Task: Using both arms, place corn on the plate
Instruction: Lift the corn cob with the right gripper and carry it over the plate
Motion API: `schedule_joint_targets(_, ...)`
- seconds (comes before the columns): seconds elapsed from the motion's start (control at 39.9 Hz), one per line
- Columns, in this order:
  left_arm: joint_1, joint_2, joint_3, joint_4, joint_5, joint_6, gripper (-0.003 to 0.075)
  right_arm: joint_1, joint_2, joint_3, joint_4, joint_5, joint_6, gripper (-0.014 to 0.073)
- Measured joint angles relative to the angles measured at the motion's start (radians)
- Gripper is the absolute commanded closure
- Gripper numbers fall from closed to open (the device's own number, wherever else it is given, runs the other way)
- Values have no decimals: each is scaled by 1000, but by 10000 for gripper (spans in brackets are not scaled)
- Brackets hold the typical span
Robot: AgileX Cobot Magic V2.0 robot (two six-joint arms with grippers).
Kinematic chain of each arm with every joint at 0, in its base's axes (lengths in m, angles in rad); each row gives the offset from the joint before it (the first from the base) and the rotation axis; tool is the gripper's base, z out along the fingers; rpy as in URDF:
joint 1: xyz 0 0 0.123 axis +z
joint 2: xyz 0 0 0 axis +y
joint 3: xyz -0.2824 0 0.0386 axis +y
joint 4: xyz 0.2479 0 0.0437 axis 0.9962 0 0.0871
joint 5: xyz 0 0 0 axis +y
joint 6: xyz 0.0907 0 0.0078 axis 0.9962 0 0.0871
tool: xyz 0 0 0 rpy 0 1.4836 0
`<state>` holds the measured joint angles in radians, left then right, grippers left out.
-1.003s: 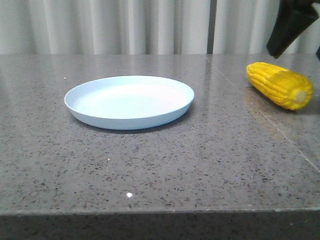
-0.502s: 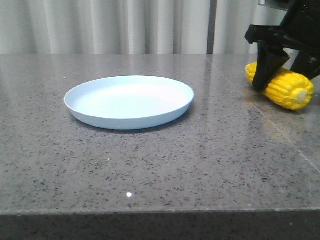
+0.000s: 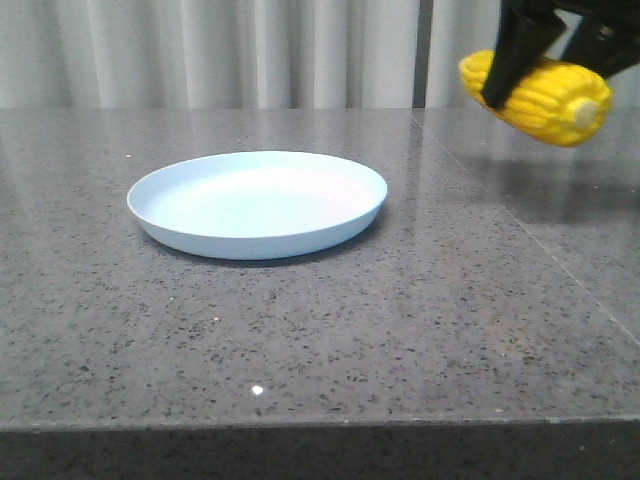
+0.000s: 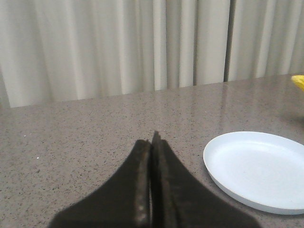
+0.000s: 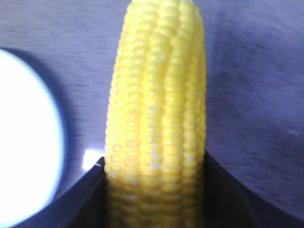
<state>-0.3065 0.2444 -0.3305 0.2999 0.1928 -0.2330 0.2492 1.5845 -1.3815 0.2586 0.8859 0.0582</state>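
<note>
Next, I lay the yellow corn, now in the air beside the plate, across the middle of the pale blue plate [image 3: 290, 181] with my right gripper.
The pale blue plate [image 3: 258, 203] sits on the grey stone table, left of centre. My right gripper [image 3: 535, 75] is shut on the yellow corn [image 3: 545, 95] and holds it in the air at the far right, above the table and to the right of the plate. In the right wrist view the corn [image 5: 156, 118] fills the gap between the two black fingers [image 5: 85, 199], with the plate [image 5: 23, 137] at the frame's left. My left gripper [image 4: 152, 142] is shut and empty, over bare table beside the plate [image 4: 259, 168]. It is out of the front view.
The speckled grey table [image 3: 300, 330] has a seam running along its right part. Pale curtains [image 3: 250, 50] hang behind the far edge. The table's front edge runs along the bottom of the front view.
My right gripper came down onto the corn, closed on it, and lifted it up off the table and slightly left. The plate has not moved.
</note>
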Motion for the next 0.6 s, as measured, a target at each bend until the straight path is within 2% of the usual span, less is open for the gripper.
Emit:
schedule_joint_targets(0.13,0,0,0,0,0,0,741,164,20,-66,-91,0,97,481)
schedule_joint_targets(0.33,0,0,0,0,0,0,741,388,134,-190,-300,36,353,480)
schedule_joint_targets(0.48,0,0,0,0,0,0,741,443,199,-220,-346,38,509,479)
schedule_joint_targets(0.6,0,0,0,0,0,0,741,450,237,-220,-346,25,555,435)
